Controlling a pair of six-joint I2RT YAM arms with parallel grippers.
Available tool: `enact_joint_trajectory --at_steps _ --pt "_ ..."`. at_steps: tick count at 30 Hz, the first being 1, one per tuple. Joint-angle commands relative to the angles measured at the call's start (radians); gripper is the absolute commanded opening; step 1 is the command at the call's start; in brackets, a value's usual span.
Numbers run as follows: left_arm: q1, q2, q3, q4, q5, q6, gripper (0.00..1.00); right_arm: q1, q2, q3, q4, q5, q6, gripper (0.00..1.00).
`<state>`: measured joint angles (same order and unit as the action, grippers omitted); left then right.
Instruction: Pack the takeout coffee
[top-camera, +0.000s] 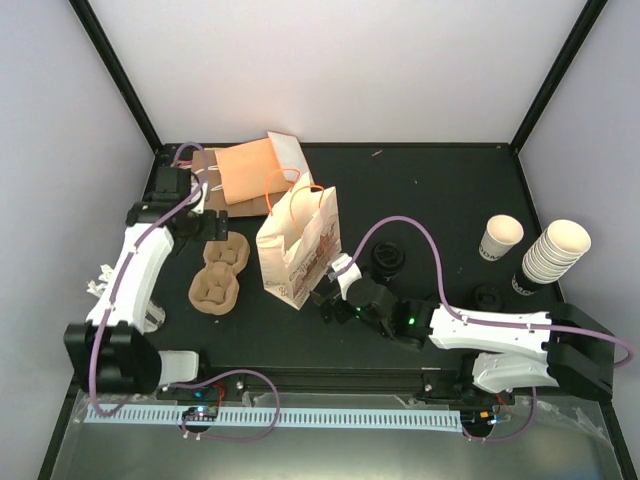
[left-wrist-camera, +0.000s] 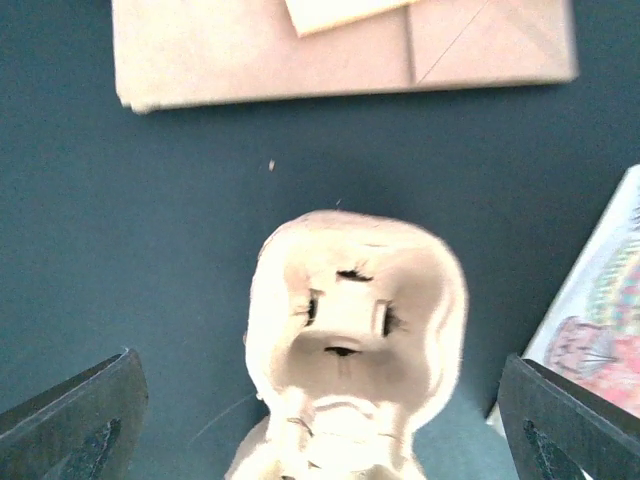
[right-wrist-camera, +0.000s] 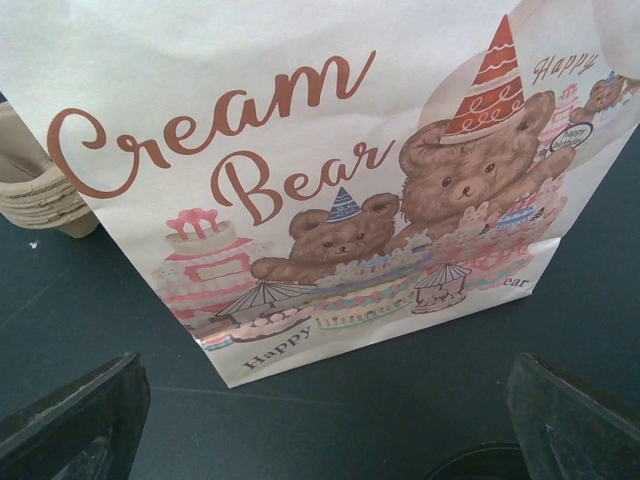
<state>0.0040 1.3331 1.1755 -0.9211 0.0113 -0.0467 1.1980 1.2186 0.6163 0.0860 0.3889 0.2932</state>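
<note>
My left gripper is to act next. It should close on its way to the white paper bag's bottom corner (top-camera: 266, 290), the one beside the pulp carrier, and push the bag to the right.
The takeout coffee (top-camera: 500, 238), a small cream cup with dark print, stands upright at the right of the table, far from both grippers. A printed white paper bag (top-camera: 300, 245) stands open in the middle. My right gripper (top-camera: 322, 292) is open just in front of its lower right side. In the right wrist view the bag (right-wrist-camera: 300, 170) fills about the upper half of the frame, and the open right gripper (right-wrist-camera: 320, 440) holds nothing. My left gripper (top-camera: 217, 232) hovers over a tan pulp cup carrier (top-camera: 225, 256). In the left wrist view the left gripper (left-wrist-camera: 320, 440) is open wide, its fingers apart from the carrier (left-wrist-camera: 355, 340).
One of the pulp carrier's two cup wells lies nearer than the other. Flat paper bags (top-camera: 250, 175) lie at the back left. A tall stack of nested cups (top-camera: 550, 255) stands right of the single cup. Black lids (top-camera: 385, 257) (top-camera: 487, 295) sit on the table right of the bag.
</note>
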Motion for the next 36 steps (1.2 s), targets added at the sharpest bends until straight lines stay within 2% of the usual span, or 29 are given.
enact_joint_trajectory --at_steps 1,3,6,9,14,20,23,29,33,36 --pt "-0.006 -0.165 -0.026 0.053 0.034 -0.089 0.99 -0.008 -0.005 0.011 0.013 0.038 -0.007 1.00" --pt "0.001 -0.255 -0.065 0.081 0.013 -0.159 0.99 -0.013 -0.015 0.008 0.010 0.044 -0.011 1.00" --pt "0.010 -0.352 -0.153 0.179 0.160 -0.170 0.99 -0.023 -0.030 0.002 0.001 0.049 -0.016 1.00" --pt "0.008 -0.387 -0.185 0.166 0.288 -0.218 0.99 -0.042 -0.046 -0.004 -0.014 0.048 -0.020 1.00" --pt "-0.040 -0.420 -0.236 0.085 0.429 -0.329 0.83 -0.077 -0.092 -0.025 -0.026 0.016 -0.025 1.00" --pt "-0.252 -0.512 -0.339 0.095 0.339 -0.517 0.78 -0.131 -0.128 -0.028 -0.053 -0.046 -0.031 1.00" --pt "-0.319 -0.559 -0.393 0.105 0.313 -0.599 0.71 -0.163 -0.152 -0.033 -0.066 -0.077 -0.023 1.00" --pt "-0.483 -0.592 -0.508 0.151 0.258 -0.758 0.43 -0.207 -0.178 -0.046 -0.069 -0.111 -0.010 1.00" --pt "-0.589 -0.574 -0.566 0.212 0.182 -0.850 0.32 -0.214 -0.174 -0.050 -0.062 -0.117 -0.007 1.00" --pt "-0.622 -0.570 -0.590 0.230 0.118 -0.898 0.22 -0.215 -0.173 -0.052 -0.062 -0.122 -0.001 1.00"
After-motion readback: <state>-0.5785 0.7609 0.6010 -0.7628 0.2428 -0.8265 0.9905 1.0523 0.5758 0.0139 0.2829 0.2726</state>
